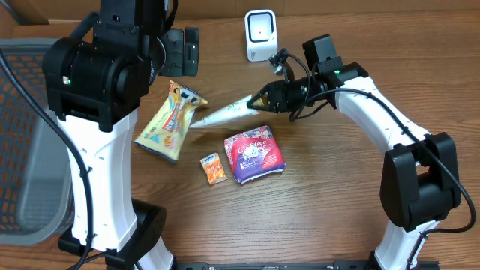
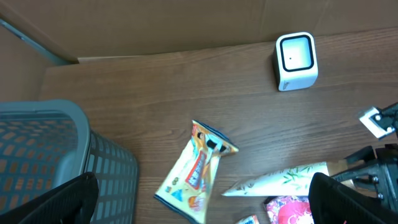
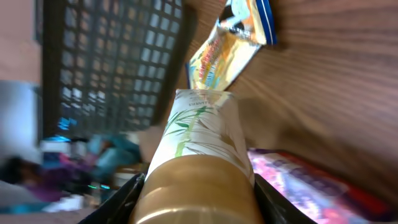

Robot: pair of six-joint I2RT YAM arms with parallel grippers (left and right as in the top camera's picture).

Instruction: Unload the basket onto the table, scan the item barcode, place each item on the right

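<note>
Next, I lay the tube down and take the white body [image 1: 226, 113], because my right gripper holds the tube by its brown cap, pointing away from the scanner.
My right gripper [image 1: 264, 97] is shut on the brown cap end of a white tube [image 1: 225, 112] printed with green bamboo. The tube hangs just above the table and points left toward a yellow snack packet [image 1: 171, 120]. In the right wrist view the tube [image 3: 199, 127] fills the gap between the fingers [image 3: 121, 199], which press on both sides of the cap. The white barcode scanner [image 1: 260, 35] stands at the back of the table, a little behind the held tube. My left gripper [image 1: 184, 51] stands open and high, with nothing between its fingers [image 2: 59, 199].
A pink and purple packet [image 1: 255, 154] and a small orange packet [image 1: 213, 168] lie in front of the tube. A grey mesh basket [image 1: 22, 127] stands on the table at its left end. A cardboard wall [image 2: 155, 25] runs behind the table.
</note>
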